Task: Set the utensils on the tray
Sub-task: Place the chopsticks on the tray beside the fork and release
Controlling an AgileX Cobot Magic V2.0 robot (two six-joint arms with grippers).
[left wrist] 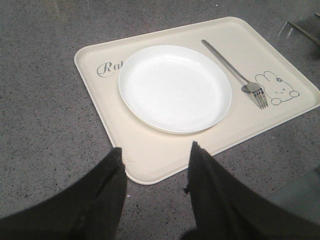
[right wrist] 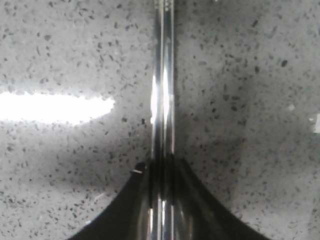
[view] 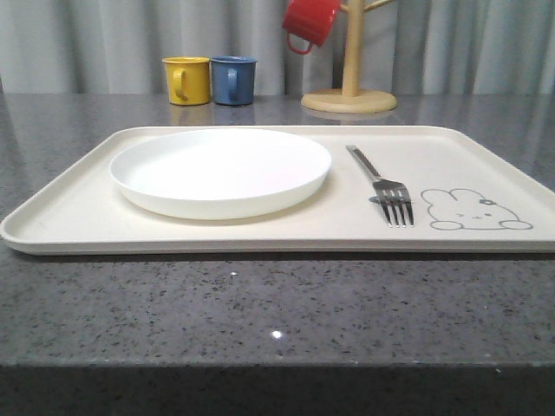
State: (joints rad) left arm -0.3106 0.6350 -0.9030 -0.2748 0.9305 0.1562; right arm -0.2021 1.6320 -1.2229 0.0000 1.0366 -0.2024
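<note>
My right gripper has the chopsticks. It will put them down on the tray [view: 424, 182] next to the silver fork, partly over the rabbit drawing.
The cream tray [view: 52, 227] lies across the grey stone table, with the round white plate [view: 221, 169] on its left half. A silver fork [view: 381, 184] rests on the tray to the right of the plate, tines toward me, beside the rabbit drawing. In the left wrist view the tray [left wrist: 150, 150], plate [left wrist: 175, 87] and fork [left wrist: 235, 70] lie beyond my left gripper [left wrist: 156, 148], which hangs open and holds nothing over the tray's near corner. My right gripper [right wrist: 161, 162] is shut on a pair of flat metal chopsticks [right wrist: 162, 90] that reach out over the speckled tabletop.
A yellow mug [view: 188, 80] and a blue mug [view: 233, 80] stand behind the tray at the back. A red mug [view: 310, 22] hangs on a wooden mug tree [view: 351, 69] at the back right. Bare table runs along the front edge.
</note>
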